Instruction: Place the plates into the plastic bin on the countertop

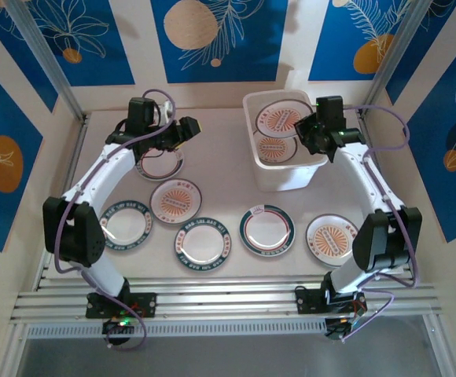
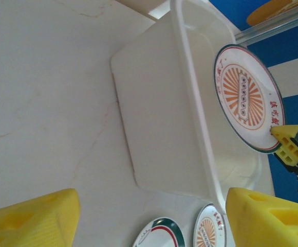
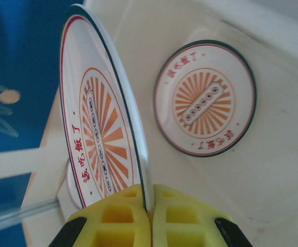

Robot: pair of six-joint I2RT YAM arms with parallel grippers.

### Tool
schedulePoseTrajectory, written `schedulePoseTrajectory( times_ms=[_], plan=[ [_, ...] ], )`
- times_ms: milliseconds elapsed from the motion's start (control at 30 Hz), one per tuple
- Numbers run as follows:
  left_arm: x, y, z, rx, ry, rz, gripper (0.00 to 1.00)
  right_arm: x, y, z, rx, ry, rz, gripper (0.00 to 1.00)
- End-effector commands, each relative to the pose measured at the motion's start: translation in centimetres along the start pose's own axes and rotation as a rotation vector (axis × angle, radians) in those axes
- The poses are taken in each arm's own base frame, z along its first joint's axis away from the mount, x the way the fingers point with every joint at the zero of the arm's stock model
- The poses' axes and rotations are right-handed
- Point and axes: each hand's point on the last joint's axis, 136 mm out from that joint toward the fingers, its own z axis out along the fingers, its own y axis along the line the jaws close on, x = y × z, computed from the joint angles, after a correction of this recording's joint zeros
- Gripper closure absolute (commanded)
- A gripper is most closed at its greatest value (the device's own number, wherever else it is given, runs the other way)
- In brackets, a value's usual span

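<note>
Next, my right gripper should lower the orange sunburst plate and let go of it on the orange plate lying flat in the bin (image 1: 273, 144) (image 3: 203, 95). The held plate is still above the bin, so it's too early to let go.
My right gripper (image 3: 150, 193) is shut on the rim of an orange sunburst plate (image 3: 100, 118), holding it tilted above the white plastic bin (image 1: 285, 174). Another orange plate (image 3: 205, 98) lies flat on the bin's floor. From above, the held plate (image 1: 285, 118) leans at the bin's far side, with the right gripper (image 1: 310, 130) beside it. My left gripper (image 1: 189, 129) hangs open and holds nothing left of the bin, above the countertop (image 1: 228, 177). In its own view the left gripper (image 2: 153, 208) faces the bin's side (image 2: 159, 118) and the held plate (image 2: 246, 98).
Several plates lie on the countertop: one under the left arm (image 1: 161, 166), a green-rimmed one (image 1: 126, 223), an orange one (image 1: 175, 200), another green-rimmed one (image 1: 203, 241), a green-and-red one (image 1: 266, 229) and an orange one (image 1: 332, 238). Walls close in the back and both sides.
</note>
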Motion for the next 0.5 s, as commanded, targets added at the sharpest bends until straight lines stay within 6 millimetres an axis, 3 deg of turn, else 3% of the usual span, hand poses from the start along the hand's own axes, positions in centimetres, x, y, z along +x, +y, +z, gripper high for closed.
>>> schedulePoseTrajectory(
  times_ms=[0,233,467],
  plan=[
    [-1.2,0.4,-1.0,-0.031,-0.031,0.029,0.25,-0.7,-0.5,1.2,0.046,-0.065,0.074,1.0],
    [-0.4,2.6,-1.7,-0.076,-0.02,-0.003,0.25,-0.3,-1.1,3.7,0.125,-0.132,0.107,1.0],
    [0.4,4.1,-3.7,-0.106,-0.041,-0.022,0.25,0.1,-2.6,5.0,0.229,-0.223,0.127,1.0]
  ],
)
